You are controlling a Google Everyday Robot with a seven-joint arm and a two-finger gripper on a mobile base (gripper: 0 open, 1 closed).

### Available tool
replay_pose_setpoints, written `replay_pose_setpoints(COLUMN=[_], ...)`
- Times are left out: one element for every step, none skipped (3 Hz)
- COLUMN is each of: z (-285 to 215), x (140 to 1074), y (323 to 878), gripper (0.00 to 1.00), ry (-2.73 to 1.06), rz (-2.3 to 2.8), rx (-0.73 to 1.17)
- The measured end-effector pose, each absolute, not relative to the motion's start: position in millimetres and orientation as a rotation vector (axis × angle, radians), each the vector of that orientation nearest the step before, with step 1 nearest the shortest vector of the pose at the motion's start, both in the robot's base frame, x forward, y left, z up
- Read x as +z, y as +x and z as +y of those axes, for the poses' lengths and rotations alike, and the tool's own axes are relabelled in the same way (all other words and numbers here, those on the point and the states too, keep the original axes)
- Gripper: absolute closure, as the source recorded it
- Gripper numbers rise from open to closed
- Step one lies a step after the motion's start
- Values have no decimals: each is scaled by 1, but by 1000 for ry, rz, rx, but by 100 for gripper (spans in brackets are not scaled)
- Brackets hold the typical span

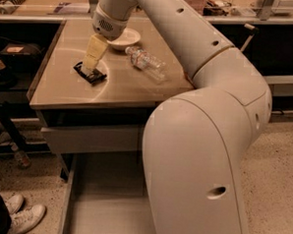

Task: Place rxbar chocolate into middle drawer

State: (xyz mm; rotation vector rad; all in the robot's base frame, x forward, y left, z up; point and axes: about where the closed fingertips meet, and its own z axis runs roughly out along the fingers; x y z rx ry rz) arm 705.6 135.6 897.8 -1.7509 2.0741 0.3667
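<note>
I will next bring my gripper down to the middle of the rxbar chocolate (88,73) on the tabletop and close it there.
The rxbar chocolate (91,75), a small flat black wrapper, lies on the tan tabletop (69,93) near its left side. My gripper (90,66) points down from the white arm and its tip is right at the bar's top, touching or nearly touching it. The middle drawer (100,205) is pulled open below the table, its flat grey floor bare; my arm's large white body hides its right part.
A white bowl (125,38) and a lying clear water bottle (147,65) are on the table just right of the gripper. A closed grey drawer front (89,138) sits above the open drawer. A person's white shoes (24,217) stand on the floor at the lower left.
</note>
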Motion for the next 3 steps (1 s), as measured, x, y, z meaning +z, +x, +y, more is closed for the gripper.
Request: replay_pose_setpoints(z=[147,155,156], x=[884,868,867], y=[710,720,720], gripper=[0,0,0], ry=[-1744,-1723,-1722], rz=[2110,2109,2108], rx=[399,430,430])
